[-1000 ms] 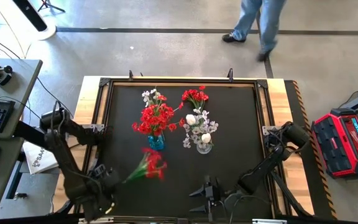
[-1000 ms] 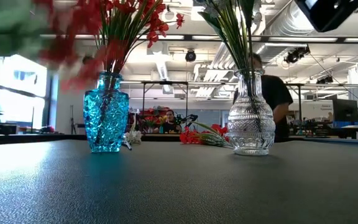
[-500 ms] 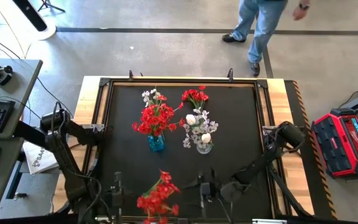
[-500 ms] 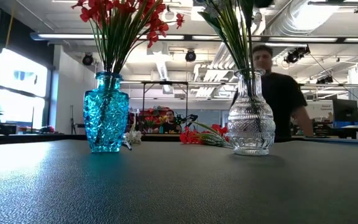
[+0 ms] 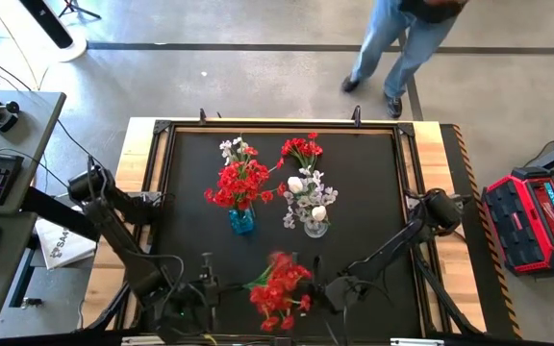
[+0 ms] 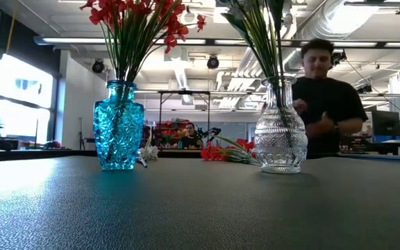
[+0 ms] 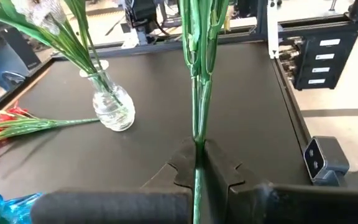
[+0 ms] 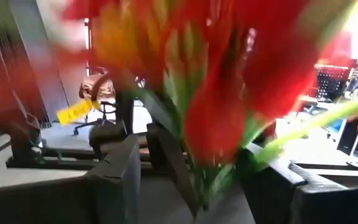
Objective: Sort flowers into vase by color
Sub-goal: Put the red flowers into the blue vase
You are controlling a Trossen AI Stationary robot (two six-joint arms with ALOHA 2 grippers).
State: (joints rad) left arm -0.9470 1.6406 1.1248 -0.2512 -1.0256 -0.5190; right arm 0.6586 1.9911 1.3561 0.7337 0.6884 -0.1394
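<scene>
With my left gripper low on the red sprig's stem, my right gripper should steady the sprig while my left gripper takes it nearer its leaves (image 7: 201, 59).
My left gripper (image 5: 207, 286) (image 7: 196, 155) is near the table's near edge, shut on a red-blossomed sprig (image 5: 279, 288) whose blossoms point toward the table's right. My right gripper (image 5: 339, 291) (image 8: 191, 177) is open just right of those blossoms (image 8: 216, 81), which fill its view between its fingers. A blue vase (image 5: 241, 222) (image 6: 119, 135) stands mid-table with red flowers. A clear vase (image 5: 315, 227) (image 6: 280, 137) beside it has white flowers. A loose red sprig (image 5: 302, 149) (image 7: 17, 124) and a white one (image 5: 231, 147) lie flat near the far edge. My left gripper pinches the sprig's green stems (image 7: 196, 134) between its two fingers (image 7: 222, 168), coming level from the table's left, with the stems running along the fingers. The sprig is lifted clear of the table, blossoms out ahead. My right gripper: I cannot tell whether its fingers (image 8: 120, 171) touch the blossoms.
The black mat (image 5: 373, 192) has bare room right of the clear vase and left of the blue one. A raised frame (image 5: 162, 130) edges the table. A person (image 5: 392, 38) (image 6: 321, 104) walks beyond the far edge.
My left gripper has moved along the near edge toward the table's right, carrying the red sprig. The sprig has swung round and its blossoms have come up close to my right gripper, which has shifted slightly left. The person beyond the far edge has moved.
</scene>
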